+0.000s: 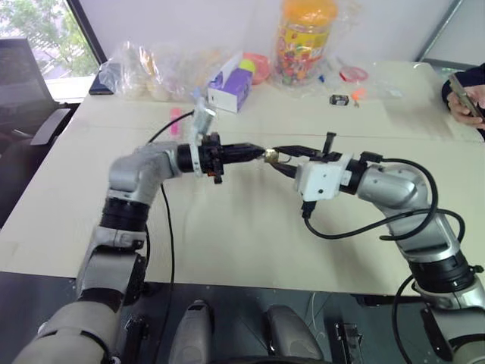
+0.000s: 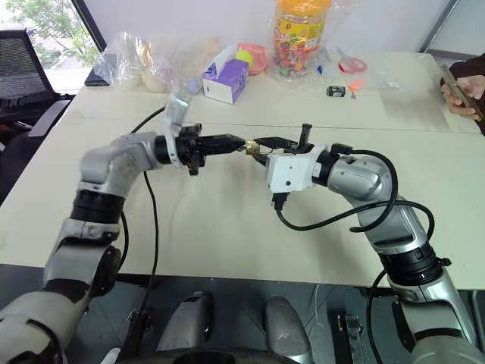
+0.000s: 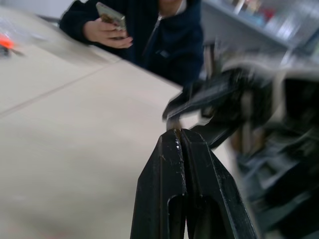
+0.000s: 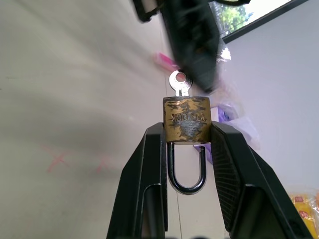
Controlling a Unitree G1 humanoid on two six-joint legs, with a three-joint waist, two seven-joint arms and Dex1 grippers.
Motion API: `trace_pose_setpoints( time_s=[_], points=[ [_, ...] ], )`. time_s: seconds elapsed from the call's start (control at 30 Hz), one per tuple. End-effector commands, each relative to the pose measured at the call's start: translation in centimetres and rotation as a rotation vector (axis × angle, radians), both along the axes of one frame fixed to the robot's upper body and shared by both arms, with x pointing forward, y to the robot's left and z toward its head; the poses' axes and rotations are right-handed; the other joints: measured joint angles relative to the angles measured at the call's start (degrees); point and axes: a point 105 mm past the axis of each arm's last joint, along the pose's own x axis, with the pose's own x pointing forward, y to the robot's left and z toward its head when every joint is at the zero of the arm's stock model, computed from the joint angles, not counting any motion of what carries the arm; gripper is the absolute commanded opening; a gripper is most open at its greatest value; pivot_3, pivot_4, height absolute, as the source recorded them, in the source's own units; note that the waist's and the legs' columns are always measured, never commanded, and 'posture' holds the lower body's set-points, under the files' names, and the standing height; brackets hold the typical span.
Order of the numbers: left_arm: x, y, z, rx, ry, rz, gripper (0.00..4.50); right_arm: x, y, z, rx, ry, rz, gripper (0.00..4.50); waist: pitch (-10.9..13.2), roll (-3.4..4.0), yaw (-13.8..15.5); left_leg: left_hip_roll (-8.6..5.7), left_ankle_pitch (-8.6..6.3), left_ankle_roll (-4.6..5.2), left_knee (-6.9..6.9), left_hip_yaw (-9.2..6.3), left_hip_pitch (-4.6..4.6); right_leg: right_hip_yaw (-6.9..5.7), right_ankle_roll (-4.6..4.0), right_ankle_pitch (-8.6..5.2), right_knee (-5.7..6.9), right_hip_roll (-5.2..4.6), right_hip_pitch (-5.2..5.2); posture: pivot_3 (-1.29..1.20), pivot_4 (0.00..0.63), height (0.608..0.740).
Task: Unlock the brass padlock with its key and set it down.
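My right gripper's fingers have the brass padlock's shackle pointing back between them, so next my left gripper opens and takes the padlock's body (image 4: 187, 119) to free the shackle.
My right gripper (image 4: 187, 127) is shut on the brass padlock (image 4: 186, 118), pinching its gold body by the sides above the table (image 1: 227, 235). The silvery shackle (image 4: 187, 172) loops back between the two fingers. The key (image 4: 180, 82) sticks out of the padlock's far end, with its round head in plain sight. My left gripper (image 1: 258, 153) comes in from the left. Its fingers (image 3: 167, 164) are pressed together, and the tips sit right beside the key's head. No grip on the key shows. In the head views, both grippers meet at the padlock (image 1: 270, 157) over the middle of the table.
Along the table's far side stand a purple tissue box (image 1: 229, 87), a candy jar (image 1: 305, 38), clear plastic bags (image 1: 148, 72) and a small black object (image 1: 339, 99). A person's hand with a phone (image 1: 464, 98) is at the far right edge.
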Motion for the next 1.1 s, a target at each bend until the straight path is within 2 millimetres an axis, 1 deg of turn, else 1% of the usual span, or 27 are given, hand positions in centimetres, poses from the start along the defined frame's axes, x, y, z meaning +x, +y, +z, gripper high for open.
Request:
trace_pose_setpoints(
  time_s=[0.03,0.17,0.23,0.27,0.43,0.67,0.77,0.8,0.87,0.93,1.03,1.1],
  points=[
    [-1.2,0.3,1.1,-0.045,0.054,-0.067,1.35,-0.7,0.6,1.2,0.011,-0.050,0.037,0.66,0.0,0.00,0.1,0.00,0.00,-0.01,0.00,0.00,0.00,0.00,0.00,0.00,0.00,0.00,0.00,0.00,0.150,0.740],
    [-1.4,0.3,0.6,-0.015,0.063,-0.068,2.99,-0.7,0.5,1.2,0.008,-0.049,0.037,0.66,0.0,0.00,0.3,0.00,0.02,-0.03,0.05,0.00,0.00,0.00,0.00,0.00,0.00,-0.02,0.02,0.00,0.150,0.740],
    [-1.6,0.0,-0.1,0.036,0.034,-0.068,3.77,-0.8,0.6,1.1,0.007,-0.047,0.038,0.66,0.0,0.00,0.3,0.00,0.02,-0.04,0.04,0.00,0.00,0.00,0.00,0.00,0.00,-0.02,0.02,0.00,0.150,0.740],
    [-1.3,-0.2,-0.6,0.065,0.014,-0.046,4.12,-0.8,0.6,1.2,0.008,-0.047,0.039,0.66,0.0,0.00,0.3,0.00,0.02,-0.04,0.04,0.01,0.00,0.00,0.00,0.00,0.00,-0.02,0.02,0.00,0.150,0.740],
    [-0.1,-0.9,-1.4,0.103,-0.015,0.012,4.12,-0.9,0.7,1.2,0.009,-0.047,0.043,0.66,0.0,0.00,0.3,0.00,0.03,-0.05,0.05,0.02,0.00,0.00,0.00,0.00,-0.01,-0.02,0.03,0.00,0.150,0.740],
    [0.7,-1.8,-1.3,0.088,-0.025,0.034,4.12,-1.1,0.9,1.1,0.011,-0.046,0.045,0.66,0.0,0.00,0.3,0.00,0.02,-0.04,0.03,0.02,0.00,0.00,0.00,0.00,-0.01,-0.02,0.02,0.00,0.150,0.740],
    [1.0,-1.9,-1.0,0.073,-0.021,0.036,3.35,-1.2,0.9,1.1,0.010,-0.045,0.043,0.66,0.0,0.00,0.3,0.00,0.02,-0.05,0.03,0.02,0.00,0.00,0.00,0.00,-0.01,-0.02,0.02,0.00,0.150,0.740],
    [1.0,-2.0,-1.0,0.071,-0.021,0.036,3.00,-1.2,0.9,1.1,0.010,-0.045,0.042,0.66,0.0,0.00,0.3,0.00,0.02,-0.05,0.03,0.02,0.00,0.00,0.00,0.00,-0.01,-0.02,0.02,0.00,0.150,0.740],
    [0.9,-2.1,-0.9,0.069,-0.024,0.032,2.03,-1.2,0.9,1.1,0.011,-0.045,0.040,0.66,0.0,0.00,0.3,0.00,0.02,-0.05,0.03,0.02,0.00,0.00,0.00,0.00,-0.01,-0.02,0.02,0.00,0.150,0.740],
    [0.9,-2.2,-1.0,0.071,-0.027,0.026,1.30,-1.2,0.9,1.1,0.011,-0.044,0.039,0.66,0.0,0.00,0.3,0.00,0.03,-0.05,0.03,0.02,0.00,0.00,0.00,0.00,-0.01,-0.02,0.02,0.00,0.150,0.740],
    [0.7,-2.3,-1.2,0.082,-0.030,0.014,0.01,-1.3,1.0,1.1,0.012,-0.045,0.037,0.66,0.0,0.00,0.3,0.00,0.03,-0.05,0.03,0.02,0.00,0.00,0.00,0.00,-0.01,-0.02,0.02,0.00,0.150,0.740],
    [0.5,-2.4,-1.4,0.098,-0.032,0.002,0.01,-1.3,1.0,1.1,0.012,-0.047,0.037,0.66,0.0,0.00,0.3,0.00,0.03,-0.05,0.03,0.02,0.00,0.00,0.00,0.00,-0.01,-0.02,0.02,0.00,0.150,0.740]
  ],
)
